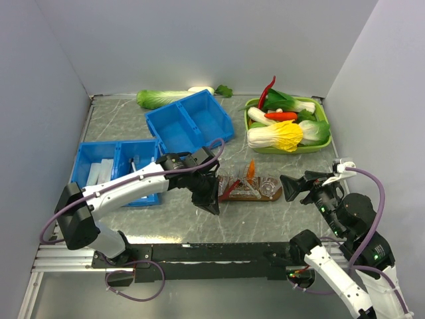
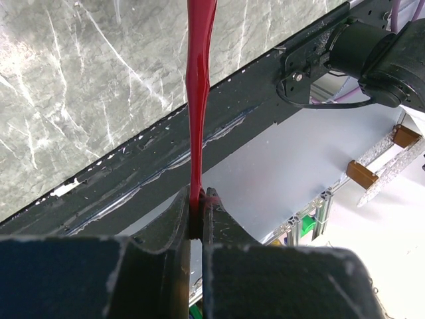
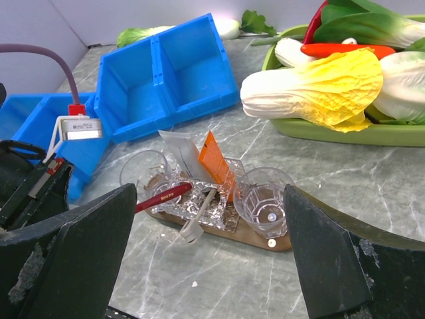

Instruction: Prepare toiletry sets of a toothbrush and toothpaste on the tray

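Observation:
I should release the red toothbrush with my left gripper in the middle clear cup on the tray point(image 1: 238, 182), beside the grey toothbrush.
The dark wooden tray point(image 1: 273, 196) point(image 3: 279, 243) lies in the middle of the table and carries three clear cups. My left gripper point(image 1: 208, 199) point(image 2: 197, 203) is shut on the head end of a red toothbrush point(image 2: 198, 100) point(image 3: 163, 197). The brush's far end reaches past the left cup point(image 3: 144, 169) to the middle one. The middle cup point(image 3: 221, 211) holds a grey toothbrush point(image 3: 198, 217) and a white toothpaste tube with an orange end point(image 3: 214, 157). The right cup point(image 3: 264, 201) has nothing in it. My right gripper point(image 1: 295, 185) point(image 3: 209, 193) hangs open just right of the tray, holding nothing.
A blue bin point(image 1: 113, 169) holding white tubes sits at the left, with another blue bin point(image 1: 189, 119) behind the tray. A green tray point(image 1: 321, 142) of toy vegetables stands at the back right. A cabbage point(image 1: 159, 98) lies by the back wall.

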Tool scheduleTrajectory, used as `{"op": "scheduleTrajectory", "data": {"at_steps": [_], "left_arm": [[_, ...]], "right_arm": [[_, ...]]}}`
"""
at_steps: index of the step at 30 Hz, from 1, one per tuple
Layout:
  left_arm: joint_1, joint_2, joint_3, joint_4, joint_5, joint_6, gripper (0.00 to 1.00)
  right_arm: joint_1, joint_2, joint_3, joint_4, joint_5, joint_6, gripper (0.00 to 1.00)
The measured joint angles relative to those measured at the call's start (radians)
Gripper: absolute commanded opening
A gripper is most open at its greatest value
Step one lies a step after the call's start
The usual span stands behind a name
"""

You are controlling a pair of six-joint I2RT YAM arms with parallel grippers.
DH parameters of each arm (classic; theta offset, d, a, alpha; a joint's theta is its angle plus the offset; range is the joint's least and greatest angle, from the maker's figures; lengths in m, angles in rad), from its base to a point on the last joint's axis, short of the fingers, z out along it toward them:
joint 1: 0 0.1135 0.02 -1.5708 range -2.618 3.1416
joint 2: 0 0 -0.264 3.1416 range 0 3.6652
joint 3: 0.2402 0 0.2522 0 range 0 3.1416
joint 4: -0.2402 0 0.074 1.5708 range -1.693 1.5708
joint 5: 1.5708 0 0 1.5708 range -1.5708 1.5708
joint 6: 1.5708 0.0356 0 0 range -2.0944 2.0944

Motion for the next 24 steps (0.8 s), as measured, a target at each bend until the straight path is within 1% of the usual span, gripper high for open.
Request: {"op": "scheduleTrajectory", "data": {"at_steps": [24], "left_arm": [[0.023,0.058,0.024,0.010,0.025,0.033,0.01]], "right_arm": [[0.000,0.000,-0.014,-0.002,0.015,-0.015,0.99]]}}
